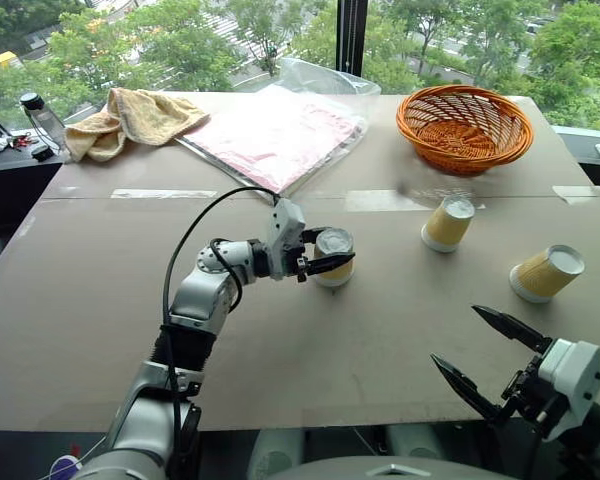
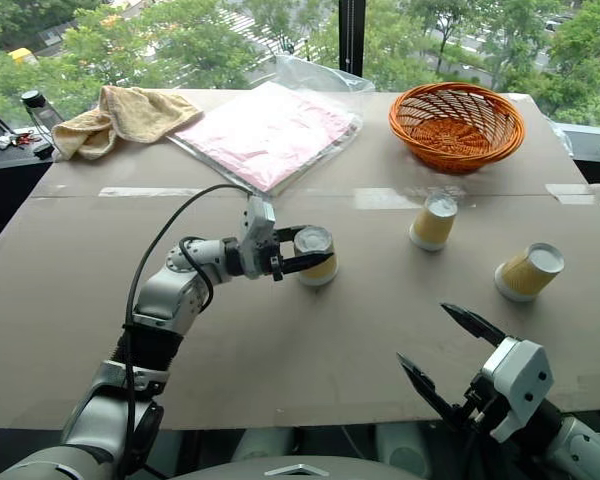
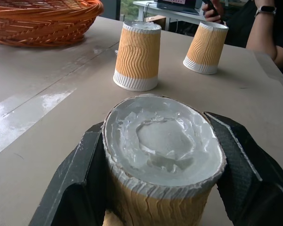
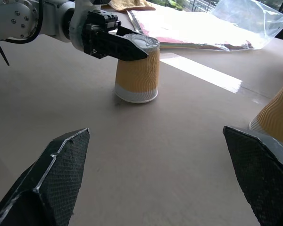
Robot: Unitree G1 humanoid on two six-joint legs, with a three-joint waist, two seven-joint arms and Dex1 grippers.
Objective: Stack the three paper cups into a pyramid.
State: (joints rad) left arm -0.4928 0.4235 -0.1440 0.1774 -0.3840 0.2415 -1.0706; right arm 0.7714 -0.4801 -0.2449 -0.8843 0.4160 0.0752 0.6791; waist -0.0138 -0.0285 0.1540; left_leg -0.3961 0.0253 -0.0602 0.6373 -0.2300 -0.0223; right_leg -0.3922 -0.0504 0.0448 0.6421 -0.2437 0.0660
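The right gripper I have should next close on the sides [image 1: 555, 268], just under the white base, of the paper cup that stands nearest to it.
Three paper cups of ribbed yellow-tan paper stand upside down on the brown table [image 1: 100, 300]. My left gripper [image 1: 332, 256] reaches in level from the left and is shut on the nearest cup [image 1: 335, 268], one black finger [image 3: 78, 174] on each side just under its white base; the cup's rim looks to rest on the table. A second cup [image 1: 448, 223] stands further right and back, and the third cup [image 1: 547, 273] is at the far right. My right gripper [image 1: 454, 334] hovers open near the table's front right edge, with nothing between its fingers.
An orange wicker basket [image 1: 464, 127] sits at the back right. A pink cloth in a clear plastic bag [image 1: 275, 135] and a yellow towel [image 1: 130, 118] lie at the back left, beside a bottle [image 1: 40, 115]. A person's arm with a watch [image 3: 264, 19] is beyond the table.
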